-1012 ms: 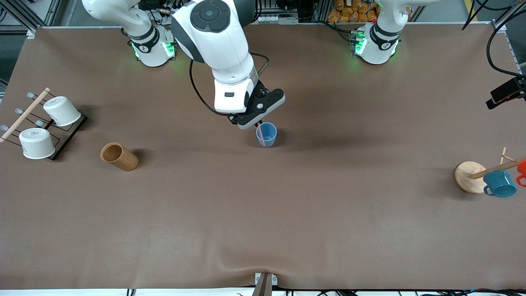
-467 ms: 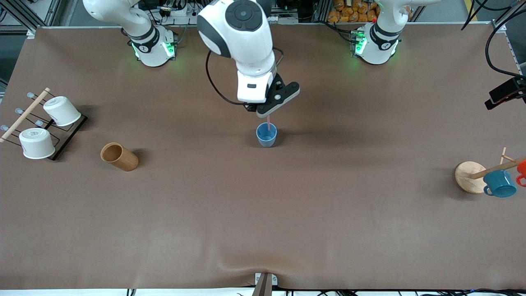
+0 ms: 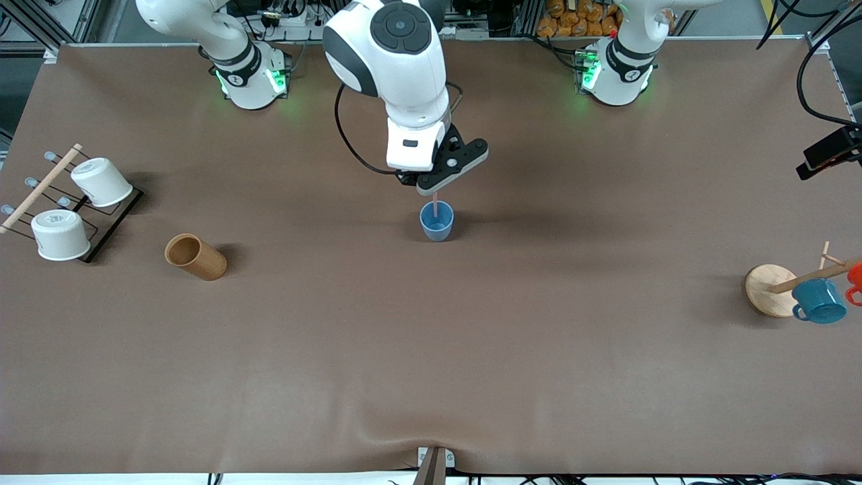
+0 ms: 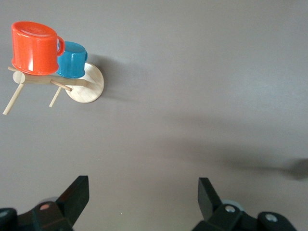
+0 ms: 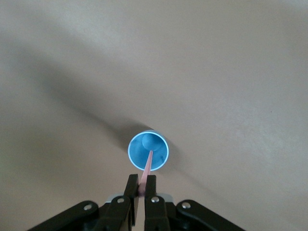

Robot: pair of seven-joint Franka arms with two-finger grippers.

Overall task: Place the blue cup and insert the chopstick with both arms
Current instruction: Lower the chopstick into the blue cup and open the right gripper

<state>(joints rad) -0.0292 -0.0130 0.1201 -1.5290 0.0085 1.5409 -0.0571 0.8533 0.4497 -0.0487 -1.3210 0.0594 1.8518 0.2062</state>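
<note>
My right gripper will release the pinkish chopstick inside the upright blue cup [image 3: 436, 219] [image 5: 148, 151] near the middle of the table. The chopstick now points down into the cup's mouth.
The blue cup [image 3: 436, 221] stands upright near the middle of the table, its mouth [image 5: 148, 150] seen from above in the right wrist view. My right gripper [image 3: 432, 190] hangs just over it, shut on the thin pinkish chopstick [image 3: 436, 204], whose lower end points down into the cup's mouth [image 5: 147, 166]. My left gripper [image 4: 143, 197] is open with nothing between its fingers, high over bare table near the mug stand; in the front view it is partly in sight at the right edge.
A wooden mug stand [image 3: 771, 289] with a teal mug [image 3: 819, 301] and an orange mug [image 4: 34, 47] sits at the left arm's end. A brown wooden cup [image 3: 195, 256] and a rack [image 3: 101, 222] holding two white cups stand at the right arm's end.
My right arm swung toward the left arm's side and rose, bringing the chopstick from tilted against the cup to nearly upright over its mouth. The cup stayed put.
</note>
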